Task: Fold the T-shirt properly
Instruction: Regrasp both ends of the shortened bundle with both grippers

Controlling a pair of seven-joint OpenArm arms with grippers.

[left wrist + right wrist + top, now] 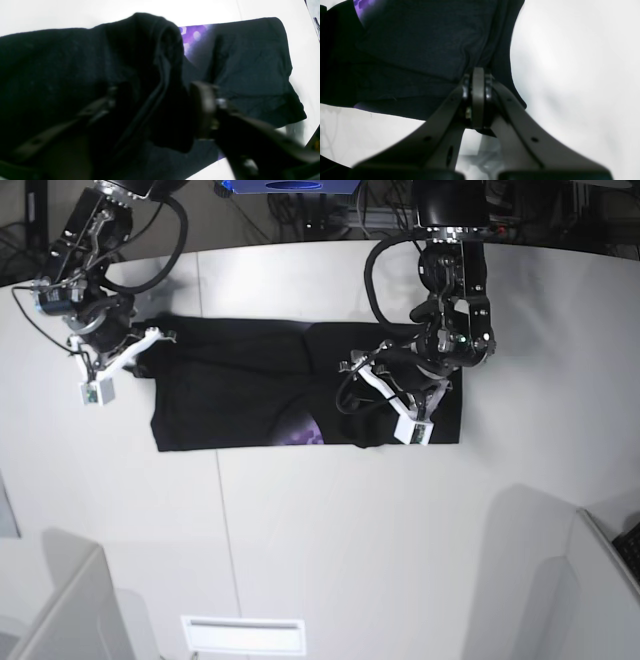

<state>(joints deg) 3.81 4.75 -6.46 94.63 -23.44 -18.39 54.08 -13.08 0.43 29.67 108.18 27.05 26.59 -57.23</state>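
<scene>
Next, my open left gripper smooths the cloth flat and takes the T-shirt's outer edge [459,406], since a raised fold bunches the black T-shirt under it.
The black T-shirt [230,390] lies spread along the white table, partly folded, with a strip of its purple print [305,435] showing at the near edge. My left gripper [375,385] hovers over the shirt's right part. In the left wrist view that gripper [156,97] is open, and a raised fold of black cloth [150,50] stands between its spread fingers. The purple print [192,35] peeks out behind the fold. My right gripper [150,340] is at the shirt's far left corner. In the right wrist view it [478,77] is shut on the T-shirt's [420,37] edge.
The white table [300,530] extends well in front of the shirt. Grey divider panels stand at the near left [60,600] and near right [540,580]. A white slotted part [240,635] sits at the near edge. Cables and equipment crowd the back.
</scene>
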